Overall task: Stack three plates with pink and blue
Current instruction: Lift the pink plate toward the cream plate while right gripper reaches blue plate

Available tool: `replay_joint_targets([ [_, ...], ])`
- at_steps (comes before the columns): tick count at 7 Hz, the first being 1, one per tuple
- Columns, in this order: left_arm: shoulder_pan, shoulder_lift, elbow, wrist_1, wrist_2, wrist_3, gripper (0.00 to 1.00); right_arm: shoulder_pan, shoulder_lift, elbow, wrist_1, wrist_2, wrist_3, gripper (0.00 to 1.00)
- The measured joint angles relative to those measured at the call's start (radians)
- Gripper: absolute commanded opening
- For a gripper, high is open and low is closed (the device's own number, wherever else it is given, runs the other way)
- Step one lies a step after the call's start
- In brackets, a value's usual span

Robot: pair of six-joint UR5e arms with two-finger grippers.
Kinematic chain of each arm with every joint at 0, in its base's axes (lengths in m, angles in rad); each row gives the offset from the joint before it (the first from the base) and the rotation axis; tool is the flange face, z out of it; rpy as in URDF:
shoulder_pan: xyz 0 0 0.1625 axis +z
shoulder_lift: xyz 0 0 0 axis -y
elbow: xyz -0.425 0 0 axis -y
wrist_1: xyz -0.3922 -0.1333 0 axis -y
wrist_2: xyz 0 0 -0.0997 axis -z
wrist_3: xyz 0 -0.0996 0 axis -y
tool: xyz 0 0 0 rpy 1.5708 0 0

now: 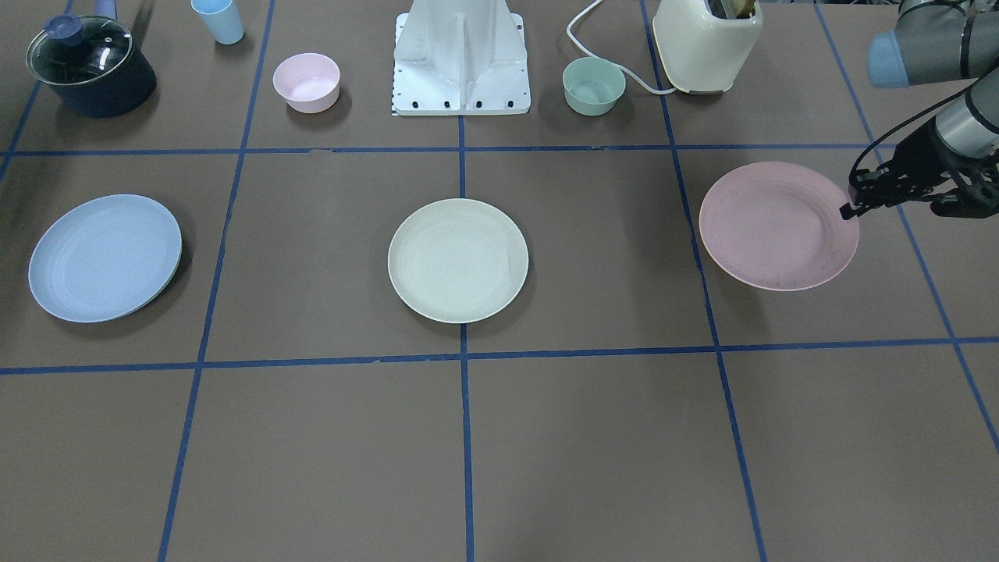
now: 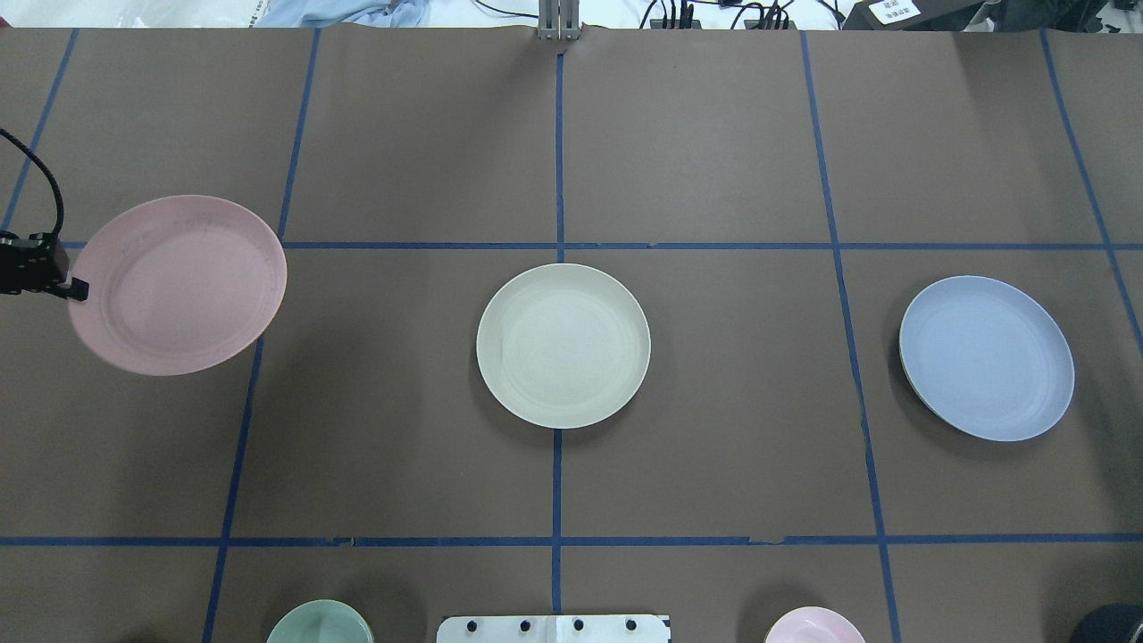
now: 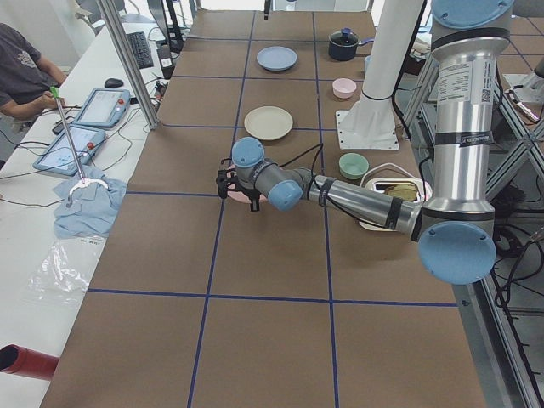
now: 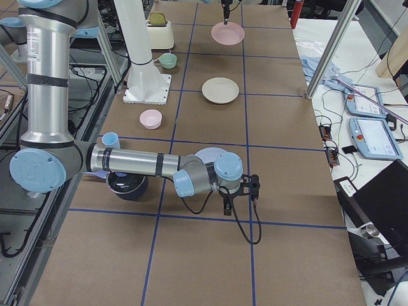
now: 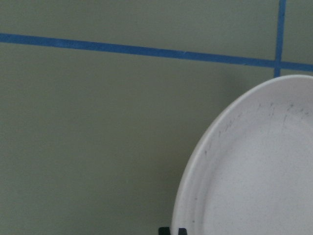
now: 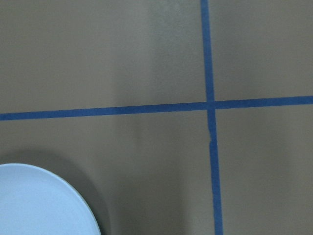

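Note:
I close my right gripper next on the light blue plate's outer rim [image 1: 31, 261], on the side farthest from the cream plate.
My left gripper [image 1: 847, 209] is shut on the rim of the pink plate [image 1: 776, 226] and holds it a little above the table at my far left; the plate also shows in the overhead view [image 2: 179, 284] and the left wrist view [image 5: 259, 171]. The cream plate [image 2: 563, 345] lies flat at the table's middle. The light blue plate [image 2: 986, 357] lies flat at my right. My right gripper [image 4: 254, 189] shows only in the exterior left and right views, beside the blue plate [image 4: 205, 155]; I cannot tell whether it is open or shut. The right wrist view shows the blue plate's edge [image 6: 39, 203].
Near the robot base [image 1: 460, 70] stand a small pink bowl [image 1: 306, 82], a green bowl [image 1: 594, 86], a cream toaster [image 1: 706, 43], a light blue cup [image 1: 218, 19] and a dark lidded pot [image 1: 90, 66]. Blue tape lines grid the brown table.

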Motion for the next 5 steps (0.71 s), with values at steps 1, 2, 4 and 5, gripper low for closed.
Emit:
replay_joint_targets([
  [1,0.006,-0.045,-0.009,-0.003,-0.015,-0.099,0.00,-0.064,-0.002,-0.003,0.066,-0.028,0.073,1.00],
  [2,0.024,-0.087,-0.014,-0.008,-0.020,-0.188,0.00,-0.126,-0.005,-0.008,0.116,-0.052,0.127,1.00],
  [4,0.095,-0.156,-0.015,-0.027,-0.016,-0.326,0.00,-0.214,-0.010,-0.018,0.155,-0.068,0.159,0.96],
  [5,0.128,-0.189,-0.014,-0.031,-0.014,-0.382,0.00,-0.246,-0.011,-0.020,0.159,-0.069,0.162,0.92],
])
